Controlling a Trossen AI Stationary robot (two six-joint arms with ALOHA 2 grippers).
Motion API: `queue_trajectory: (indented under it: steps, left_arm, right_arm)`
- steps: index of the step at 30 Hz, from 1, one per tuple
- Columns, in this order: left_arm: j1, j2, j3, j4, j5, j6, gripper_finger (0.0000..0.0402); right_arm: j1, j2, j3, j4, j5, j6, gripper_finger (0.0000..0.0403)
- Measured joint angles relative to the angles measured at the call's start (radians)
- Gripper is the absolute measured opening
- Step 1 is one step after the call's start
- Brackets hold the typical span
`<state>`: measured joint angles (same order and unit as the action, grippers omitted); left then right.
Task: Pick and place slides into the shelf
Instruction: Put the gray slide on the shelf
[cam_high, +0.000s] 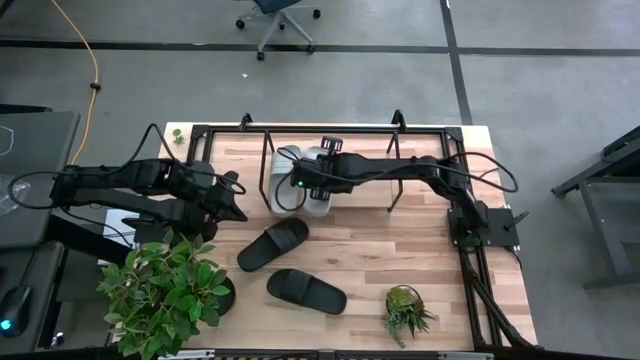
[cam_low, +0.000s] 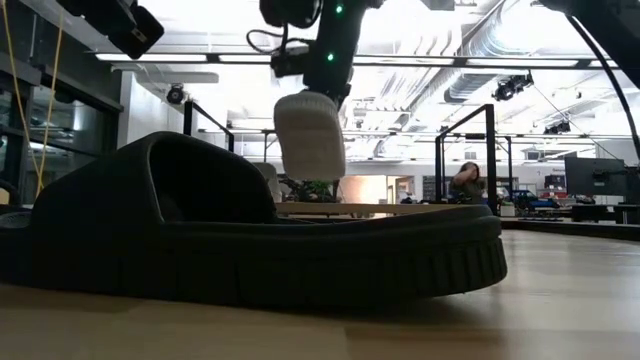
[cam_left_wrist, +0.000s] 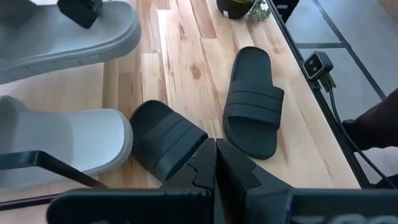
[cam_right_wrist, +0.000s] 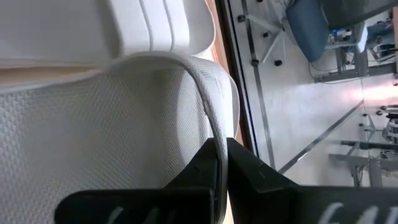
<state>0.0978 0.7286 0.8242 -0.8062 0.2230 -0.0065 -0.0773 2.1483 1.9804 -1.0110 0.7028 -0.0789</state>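
Next, I let go of the light grey slide with my right gripper in the shelf (cam_high: 314, 181), close beside the other grey slide.
The shelf (cam_high: 400, 128) stands at the table's far side. My right gripper (cam_high: 300, 184) is shut on one light grey slide (cam_high: 320, 200) at the shelf's front; in the low view this slide (cam_low: 310, 135) hangs in the air. The other grey slide (cam_high: 284, 172) lies flat in the shelf, just left of it. Two black slides (cam_high: 272, 244) (cam_high: 305, 291) lie flat on the table in front of the shelf. My left gripper (cam_high: 236, 203) is shut and empty, left of the shelf's front, with the nearer black slide (cam_left_wrist: 165, 140) just ahead of it. My right gripper pinches the grey slide's strap (cam_right_wrist: 210, 130) between its two fingers (cam_right_wrist: 245, 165). The slide hangs roughly level below the gripper (cam_low: 305, 60), clear of the table.
A large potted plant (cam_high: 165, 295) stands at the near left and a small plant (cam_high: 405, 312) at the near right. A shelf rail (cam_left_wrist: 56, 163) runs close to my left gripper. A person (cam_low: 465, 185) sits in the room beyond the table.
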Motion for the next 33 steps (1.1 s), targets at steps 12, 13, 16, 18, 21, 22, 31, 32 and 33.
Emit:
queue_trajectory:
  steps: [12,13,16,18,21,22,31,32,33]
  left_arm:
    - [0.0,0.0,0.0,-0.014,0.0,0.002,0.0001]
    - [0.0,0.0,0.0,-0.013,0.0,0.002,0.0001]
    - [0.0,0.0,0.0,-0.013,0.0,0.003,0.0001]
    - [0.0,0.0,0.0,-0.013,0.0,0.006,0.0001]
    - [0.0,0.0,0.0,-0.014,0.0,0.006,0.0001]
    - [0.0,0.0,0.0,-0.014,0.0,0.005,0.0001]
    - [0.0,0.0,0.0,-0.016,-0.003,0.005,0.0001]
    - [0.0,0.0,0.0,-0.016,-0.004,0.005,0.0001]
    - [0.0,0.0,0.0,-0.016,-0.006,0.005,0.0001]
  right_arm:
    - [-0.048,0.03,0.0,0.06,-0.055,-0.022,0.0]
    - [-0.05,0.032,0.0,0.062,-0.061,-0.027,0.0]
    - [-0.055,0.045,0.0,0.065,-0.08,-0.049,0.0]
    - [-0.056,0.049,0.0,0.065,-0.089,-0.061,0.0]
    - [-0.06,0.061,0.0,0.071,-0.104,-0.061,0.0]
    - [-0.06,0.067,0.0,0.071,-0.11,-0.061,0.0]
    - [-0.06,0.085,0.0,0.099,-0.093,-0.054,0.0]
    - [-0.061,0.085,0.0,0.104,-0.089,-0.054,0.0]
    - [-0.062,0.085,0.0,0.107,-0.083,-0.054,0.0]
